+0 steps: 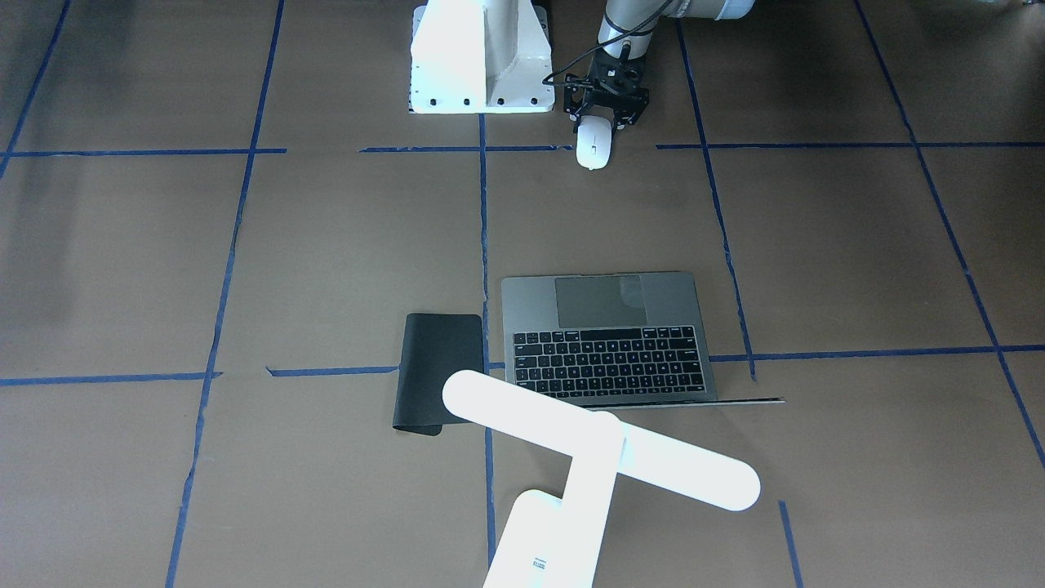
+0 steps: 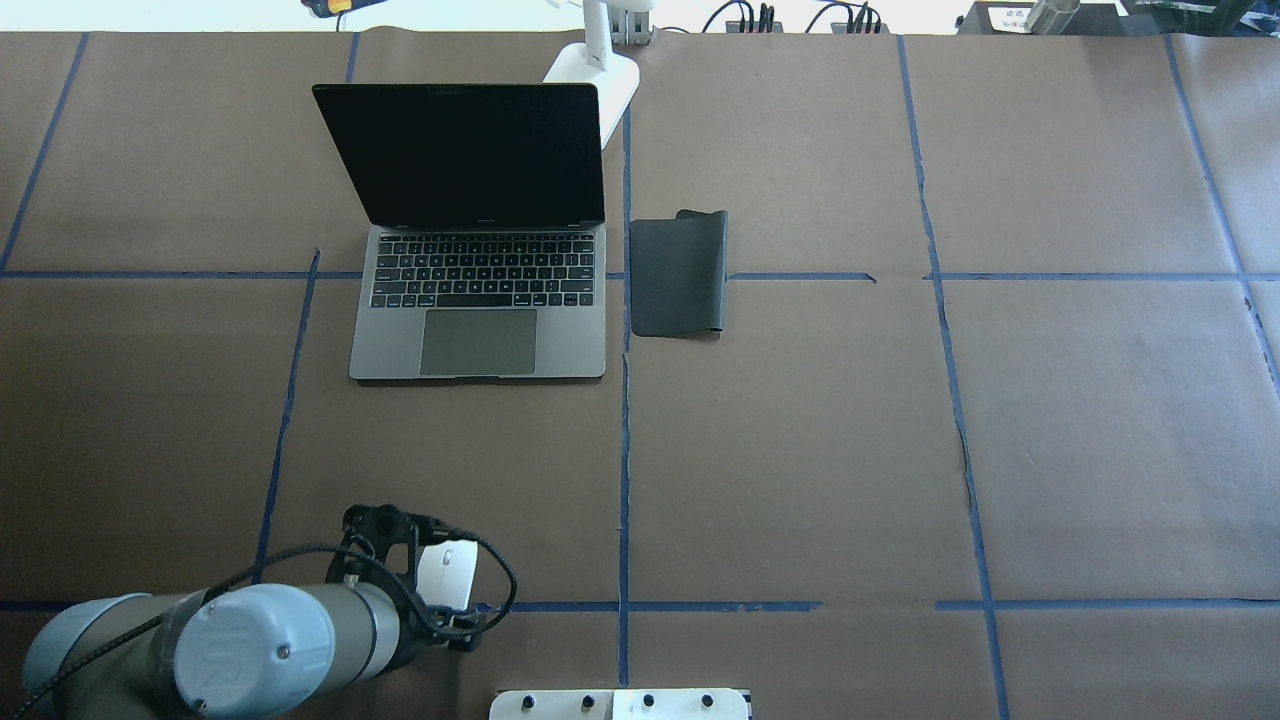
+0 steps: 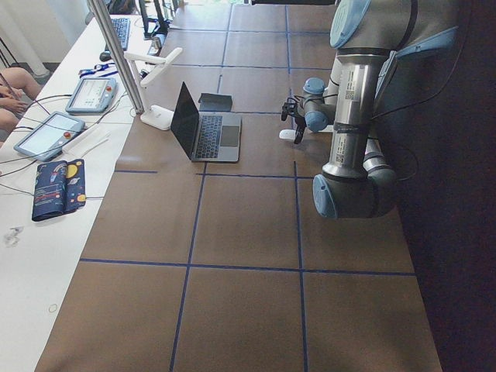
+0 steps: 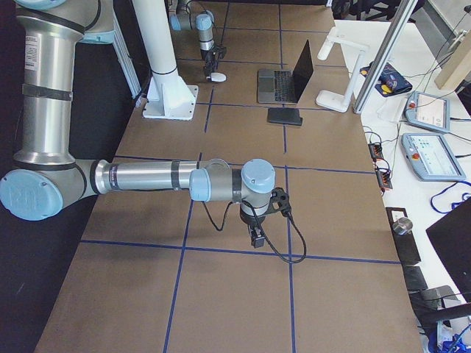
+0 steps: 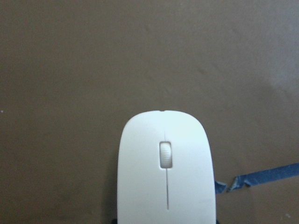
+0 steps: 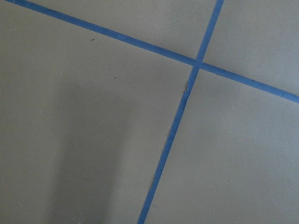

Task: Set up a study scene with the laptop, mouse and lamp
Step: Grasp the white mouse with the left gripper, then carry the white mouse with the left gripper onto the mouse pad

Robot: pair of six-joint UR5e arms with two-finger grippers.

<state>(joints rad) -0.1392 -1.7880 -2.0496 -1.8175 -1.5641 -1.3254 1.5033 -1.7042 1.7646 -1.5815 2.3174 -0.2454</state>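
Observation:
Next, my left gripper sets the white mouse, now near the robot's table side, free on the black mat point(image 1: 431, 381), toward the edge of the mat that is away from the laptop.
The white mouse point(image 1: 593, 145) lies near the robot's side of the table, by a blue tape line. My left gripper point(image 1: 600, 124) stands over its rear end with a finger on each side, shut on it; this also shows in the overhead view point(image 2: 440, 585). The left wrist view shows the mouse point(image 5: 166, 170) close up, without the fingers. The dark-grey laptop point(image 2: 480, 310) stands open at the far side. The white lamp point(image 1: 600, 445) rises behind it, its base point(image 2: 595, 72) by the lid. My right gripper point(image 4: 255, 237) hangs low over bare table; I cannot tell whether it is open.
A black mat point(image 2: 678, 275) lies right beside the laptop. The white bolted pedestal point(image 1: 478, 61) stands next to the mouse. Blue tape lines point(image 6: 168, 140) cross the brown table cover. Tablets and cables point(image 4: 430, 147) lie on the white bench past the far edge.

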